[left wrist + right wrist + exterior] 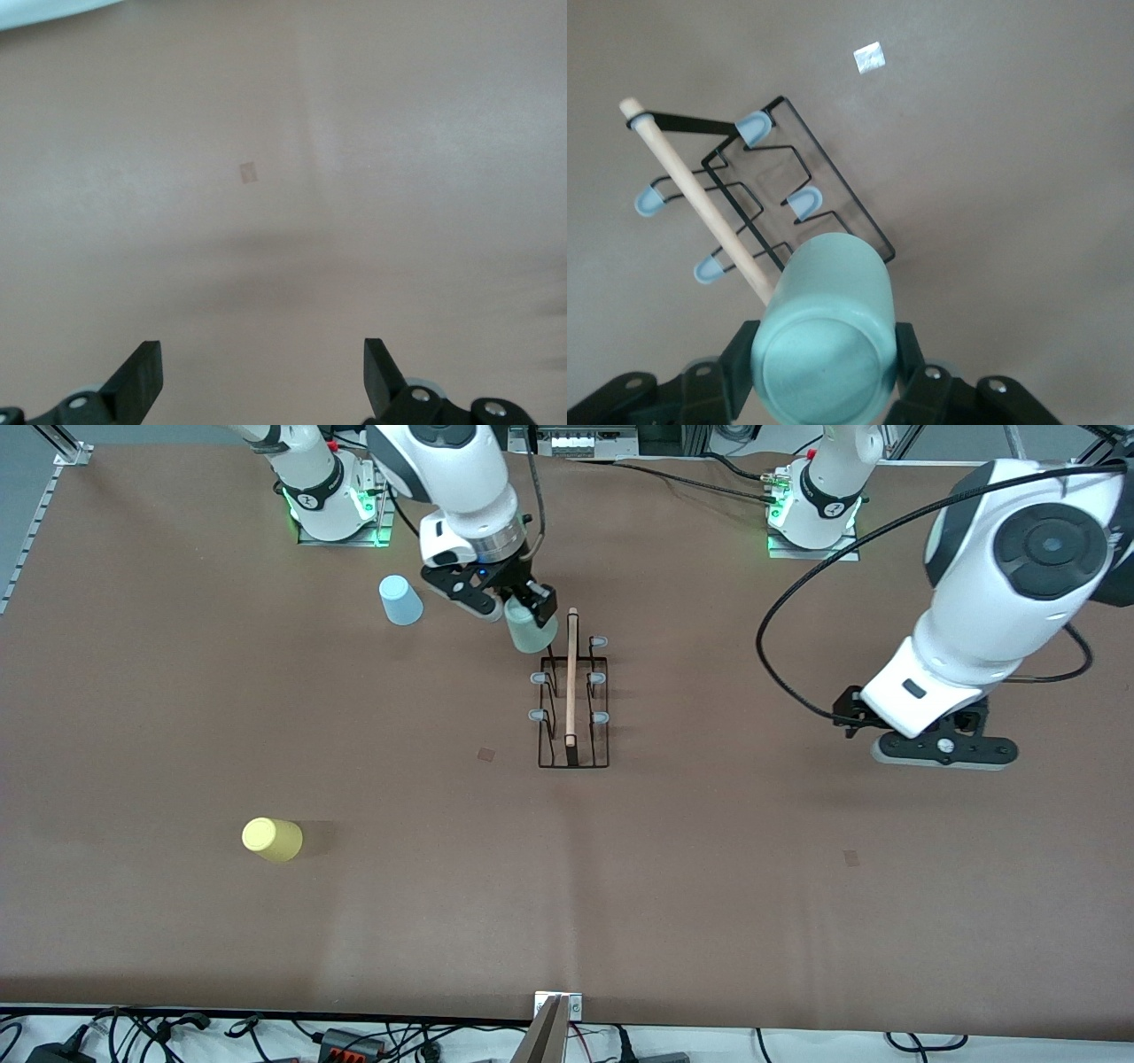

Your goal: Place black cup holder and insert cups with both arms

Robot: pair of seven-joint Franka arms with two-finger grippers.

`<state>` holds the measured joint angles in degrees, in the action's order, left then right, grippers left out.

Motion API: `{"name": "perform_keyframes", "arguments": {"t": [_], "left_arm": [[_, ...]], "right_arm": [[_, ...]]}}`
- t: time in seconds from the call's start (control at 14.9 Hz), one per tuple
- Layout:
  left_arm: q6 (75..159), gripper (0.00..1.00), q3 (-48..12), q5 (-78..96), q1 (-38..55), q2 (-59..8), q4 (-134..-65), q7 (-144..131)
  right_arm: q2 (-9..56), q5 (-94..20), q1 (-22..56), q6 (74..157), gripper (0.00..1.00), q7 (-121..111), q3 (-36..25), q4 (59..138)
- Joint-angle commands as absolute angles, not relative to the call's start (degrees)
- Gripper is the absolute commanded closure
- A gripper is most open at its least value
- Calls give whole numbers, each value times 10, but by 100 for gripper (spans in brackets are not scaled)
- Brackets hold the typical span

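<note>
My right gripper is to let go of the pale green cup so that it rests on the holder's peg (541, 655) (850, 251) nearest the light blue cup.
The black cup holder (572, 691) stands upright mid-table, its wooden rod on top and grey-tipped pegs at both sides. My right gripper (518, 613) is shut on the pale green cup (530, 627) and holds it over the holder's end nearest the robot bases. In the right wrist view the green cup (824, 341) sits bottom-up between the fingers (740, 359), above the holder (700, 199). The light blue cup (400, 600) stands upside down beside the right gripper. The yellow cup (272, 839) lies nearer the front camera. My left gripper (943, 748) waits open and empty over bare table (263, 376).
The brown table top (709, 868) carries small tape marks (486, 754) (851, 857); one shows in the left wrist view (249, 172). Cables and a metal bracket (558, 1005) lie along the table edge nearest the front camera.
</note>
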<state>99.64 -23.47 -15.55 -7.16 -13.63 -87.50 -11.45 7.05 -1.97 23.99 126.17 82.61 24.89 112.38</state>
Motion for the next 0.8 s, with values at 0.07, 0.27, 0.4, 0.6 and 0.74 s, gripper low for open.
{"name": "perform_keyframes", "arguments": {"t": [0.07,0.27,0.4,0.6,0.74], "left_arm": [[941,0,-236,-117,-96,-122,-845,-83],[936,0,-236,-101,-112,-123,-842,-49],[936,0,-236,-101,-119,-125,-836,-33],[933,0,-236,-101,-119,-130,-838,-32],[924,0,-236,-101,-123,-129,-838,-21]], "right_arm": [[104,-19,241,1267,77,833,247,1111],[115,-18,242,1277,78,832,247,1114],[115,-18,243,1278,77,832,247,1121],[115,-17,243,1278,77,831,247,1138],[115,-17,246,1281,77,832,248,1143]]}}
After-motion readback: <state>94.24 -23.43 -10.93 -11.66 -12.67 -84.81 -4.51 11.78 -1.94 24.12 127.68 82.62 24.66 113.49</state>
